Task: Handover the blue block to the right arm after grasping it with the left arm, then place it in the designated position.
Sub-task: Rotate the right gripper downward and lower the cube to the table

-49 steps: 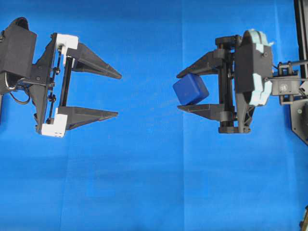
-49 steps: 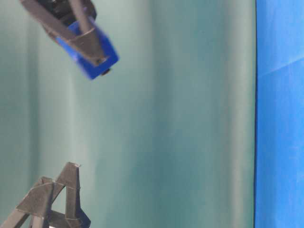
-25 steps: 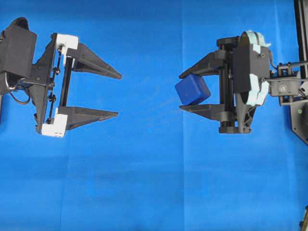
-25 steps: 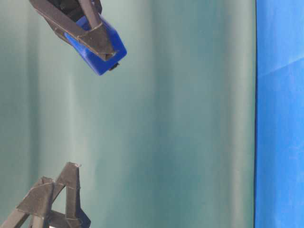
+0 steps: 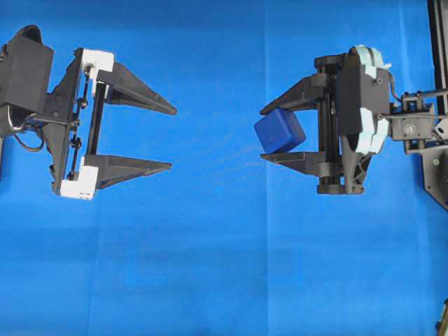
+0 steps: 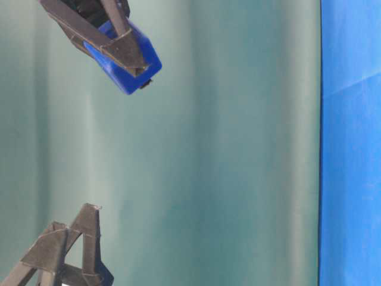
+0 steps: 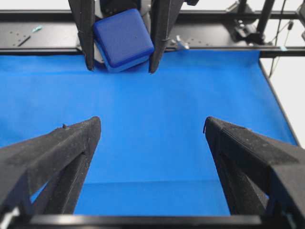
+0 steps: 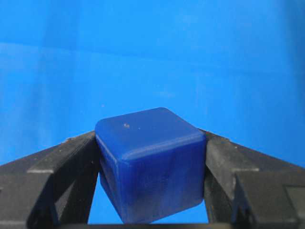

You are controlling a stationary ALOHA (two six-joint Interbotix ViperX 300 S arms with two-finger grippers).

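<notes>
The robot's right gripper will set the blue block down on the blue sheet [image 5: 197,199] just past the lower fingertip of its left gripper.
The blue block [image 5: 279,131] is a small dark-blue cube, tilted, clamped between the two black fingers of my right gripper [image 5: 264,133]. It shows close up in the right wrist view as the blue block [image 8: 151,161], held above the blue sheet. From the left wrist camera the blue block [image 7: 123,38] sits ahead, between the right arm's fingers. My left gripper [image 5: 172,138], with white end pieces, stands open and empty at the left, well apart from the block. At table level the blue block [image 6: 132,62] hangs high in the right gripper.
A blue sheet [image 5: 224,266] covers the table. Black frame rails [image 7: 214,38] run along the far edge in the left wrist view. A black stand [image 5: 437,168] rises at the right edge of the overhead view.
My right gripper has turned slightly at the wrist with the block in it, and the block has shifted a little. The left arm has not moved.
</notes>
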